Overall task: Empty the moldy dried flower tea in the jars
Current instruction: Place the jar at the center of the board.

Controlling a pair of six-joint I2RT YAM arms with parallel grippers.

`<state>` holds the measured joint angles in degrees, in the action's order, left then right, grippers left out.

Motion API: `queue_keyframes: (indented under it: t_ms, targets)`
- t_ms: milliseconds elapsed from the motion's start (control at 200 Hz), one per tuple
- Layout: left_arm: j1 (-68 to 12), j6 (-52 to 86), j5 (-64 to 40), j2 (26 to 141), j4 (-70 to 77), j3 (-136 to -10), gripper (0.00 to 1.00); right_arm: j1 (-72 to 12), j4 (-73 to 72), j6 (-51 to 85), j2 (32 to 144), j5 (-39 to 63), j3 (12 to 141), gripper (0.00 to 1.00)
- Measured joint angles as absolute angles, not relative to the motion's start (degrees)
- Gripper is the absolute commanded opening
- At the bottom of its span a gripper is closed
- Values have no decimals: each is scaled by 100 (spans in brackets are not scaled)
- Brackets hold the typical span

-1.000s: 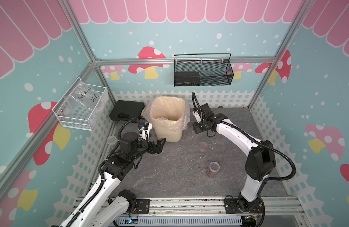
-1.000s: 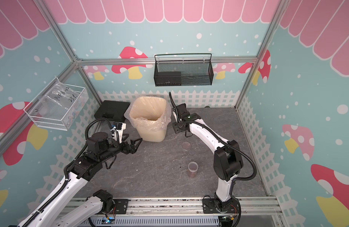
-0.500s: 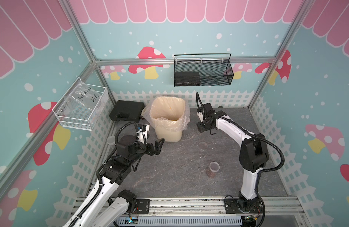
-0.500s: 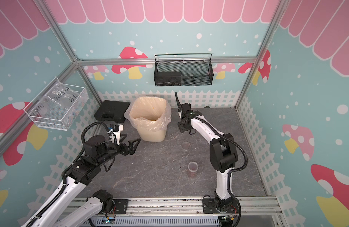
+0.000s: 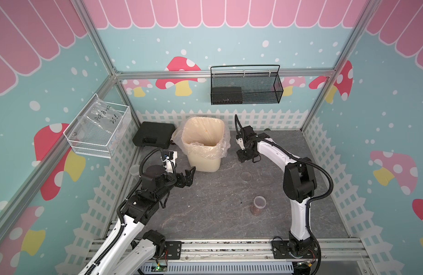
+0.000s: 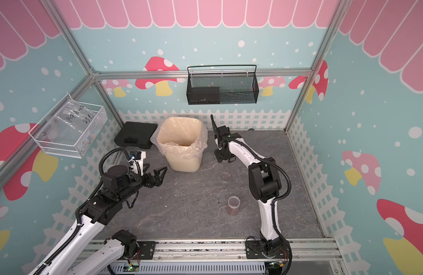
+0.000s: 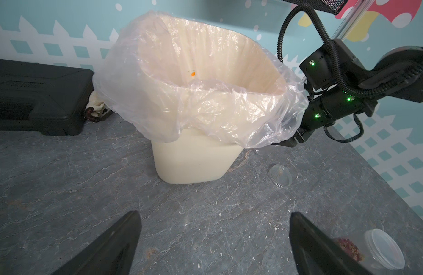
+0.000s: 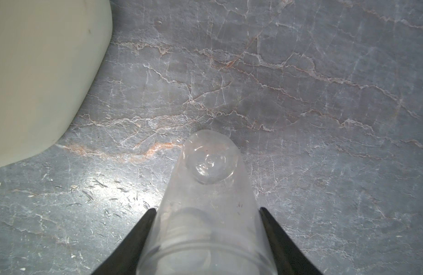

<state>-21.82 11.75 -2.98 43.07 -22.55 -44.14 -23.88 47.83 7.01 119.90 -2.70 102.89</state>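
The clear jar, now held low near the bin, will go down on the table (image 5: 239, 162) (image 8: 207, 168) beside the cream waste bin, behind the flat lid, set there by my right gripper.
My right gripper (image 8: 207, 209) is shut on a clear jar (image 8: 209, 178), bottom toward the table. The jar looks empty but for a few specks. In both top views this gripper (image 5: 248, 159) (image 6: 224, 158) hangs low just right of the cream waste bin (image 5: 205, 162). A second open jar (image 5: 259, 206) stands upright at the front right, with moldy dried flower tea (image 7: 348, 247) reddish in its bottom. A flat clear lid (image 5: 245, 176) lies between them. My left gripper (image 5: 187, 177) (image 7: 214, 213) is open and holds nothing, left of the bin's base.
The bin wears a loose plastic liner (image 7: 205, 100). A black case (image 5: 153, 137) lies at the back left. A black mesh basket (image 5: 246, 88) hangs on the back wall and a white wire basket (image 5: 98, 131) on the left wall. A clear cup-like shape (image 5: 135, 170) sits by the left fence.
My right arm has folded in, its elbow swinging left, and the gripper with the jar has sunk a little toward the table. My left arm has drawn back slightly.
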Motion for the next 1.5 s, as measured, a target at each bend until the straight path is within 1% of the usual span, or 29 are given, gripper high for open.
queue_keyframes:
  t_ms: [195,380,580,645,971,1176,1316,1501]
  targets:
    - [-2182,1144,-340,4521,-2434,-4416,100,-2357,4976,657,12171,-180,10589,41]
    - [-2182,1127,-342,4497,-2460,-4416,100,-2357,5164,593,12315,-137,10838,52]
    - [-2182,1109,-344,4473,-2460,-4416,100,-2357,5363,515,12481,-95,11124,58]
    - [-2182,1109,-344,4473,-2460,-4416,100,-2357,5417,486,12532,-86,11203,62]
    - [-2182,1109,-346,4473,-2460,-4416,100,-2318,5559,384,12693,-30,11434,72]
    - [-2182,1107,-366,4473,-2460,-4416,100,-2285,5645,342,12864,-5,11504,75]
    - [-2182,1107,-368,4473,-2460,-4416,100,-2281,5673,340,12879,12,11511,81]
    - [-2182,1085,-429,4473,-2460,-4416,100,-2281,5677,353,12849,54,11526,87]
